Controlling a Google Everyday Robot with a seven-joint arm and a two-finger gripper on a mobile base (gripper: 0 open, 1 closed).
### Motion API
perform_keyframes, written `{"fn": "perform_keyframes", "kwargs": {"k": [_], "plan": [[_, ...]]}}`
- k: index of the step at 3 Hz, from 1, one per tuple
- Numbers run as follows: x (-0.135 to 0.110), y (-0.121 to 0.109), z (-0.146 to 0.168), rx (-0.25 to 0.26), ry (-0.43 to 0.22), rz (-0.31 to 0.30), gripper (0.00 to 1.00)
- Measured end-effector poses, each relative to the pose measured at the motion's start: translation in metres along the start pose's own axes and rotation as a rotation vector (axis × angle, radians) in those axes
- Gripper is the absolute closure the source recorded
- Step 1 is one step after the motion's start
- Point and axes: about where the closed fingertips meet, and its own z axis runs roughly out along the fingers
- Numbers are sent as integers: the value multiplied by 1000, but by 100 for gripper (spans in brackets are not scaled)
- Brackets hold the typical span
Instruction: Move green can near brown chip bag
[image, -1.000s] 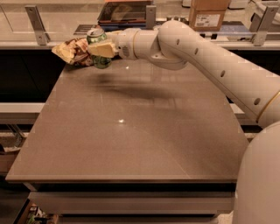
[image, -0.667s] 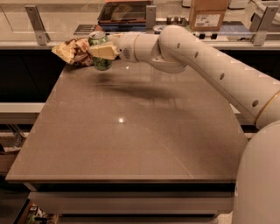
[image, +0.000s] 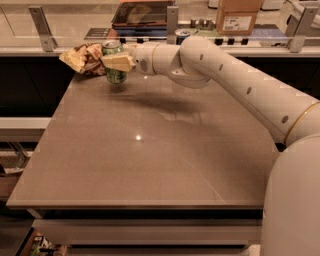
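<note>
Next, my gripper releases the green can on the table's far edge (image: 119, 85), beside the brown chip bag.
The green can (image: 114, 75) stands upright at the far left of the table (image: 150, 150), its silver top (image: 111, 46) showing. My gripper (image: 117, 63) reaches in from the right, and its tan fingers (image: 118, 62) are closed across the can's middle. The can's base is at or just above the tabletop. The brown chip bag (image: 82, 57) lies crumpled right beside the can on its left, at the table's far left corner, touching or nearly touching it.
My white arm (image: 225, 85) crosses the table's far right part. Behind the table runs a counter with a blue and silver can (image: 182, 35), a cardboard box (image: 238, 15), a dark tray (image: 140, 12) and metal rail posts (image: 41, 20).
My gripper and the green can have sunk a little toward the tabletop, staying next to the chip bag. The bag has not moved.
</note>
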Motion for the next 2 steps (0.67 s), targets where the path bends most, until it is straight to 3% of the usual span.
{"fn": "perform_keyframes", "kwargs": {"k": [2], "plan": [[17, -14, 11, 31, 38, 20, 100]]}}
